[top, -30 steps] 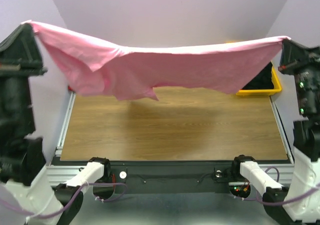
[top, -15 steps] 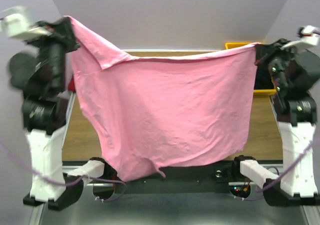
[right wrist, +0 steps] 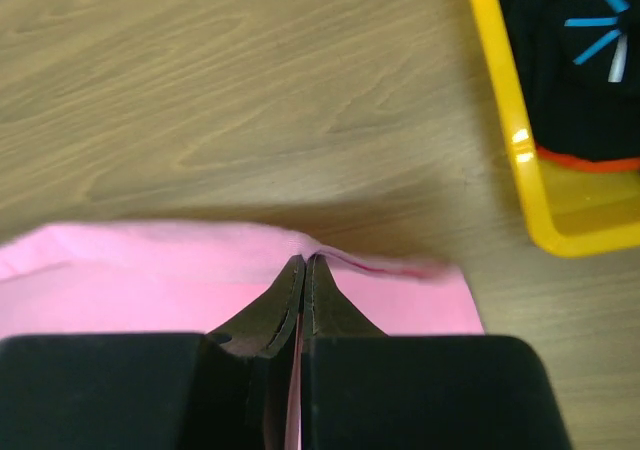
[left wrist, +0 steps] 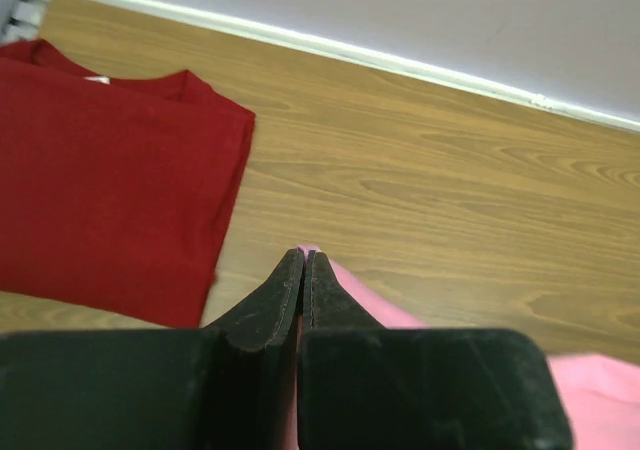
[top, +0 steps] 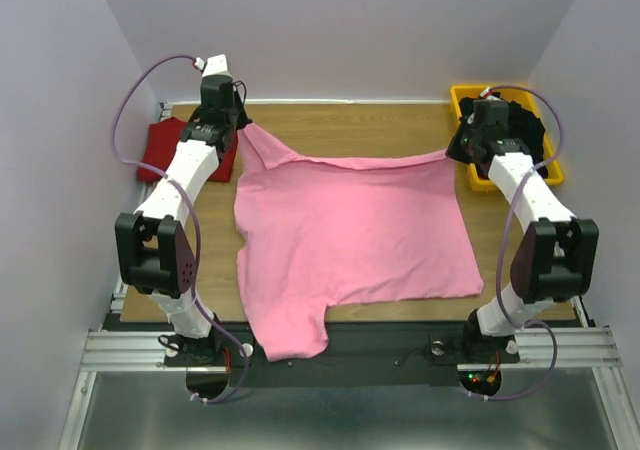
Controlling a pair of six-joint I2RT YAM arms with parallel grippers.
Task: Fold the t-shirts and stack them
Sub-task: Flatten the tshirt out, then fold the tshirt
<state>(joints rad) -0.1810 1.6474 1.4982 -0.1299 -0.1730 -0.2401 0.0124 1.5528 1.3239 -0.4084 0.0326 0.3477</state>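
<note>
I should let go of the light pink t-shirt's corner, now held high over the wood, with my left gripper lower down on the shirt's body, just inside its edge (top: pixel 254 240) toward the dark red t-shirt.
The light pink t-shirt (top: pixel 350 235) lies spread over the middle of the table, its near part hanging over the front edge. My left gripper (left wrist: pixel 303 258) is shut on its far left corner, high over the wood. At the far right corner my right gripper (right wrist: pixel 304 262) is shut on the pink hem (right wrist: pixel 200 260). A dark red t-shirt (top: pixel 190 150) lies folded at the far left, also in the left wrist view (left wrist: pixel 100 190). The black t-shirt with a blue mark (right wrist: pixel 585 60) sits in the yellow bin (top: pixel 550 178).
The yellow bin (right wrist: pixel 505 140) stands at the table's far right corner, close beside my right gripper. A white back wall edge (left wrist: pixel 400 65) runs behind the table. Bare wood (top: pixel 350 125) shows beyond the pink shirt.
Both arms have swung forward and down from a raised hold. The pink shirt, hanging stretched in the air before, now lies on the table, with its far left corner still held up.
</note>
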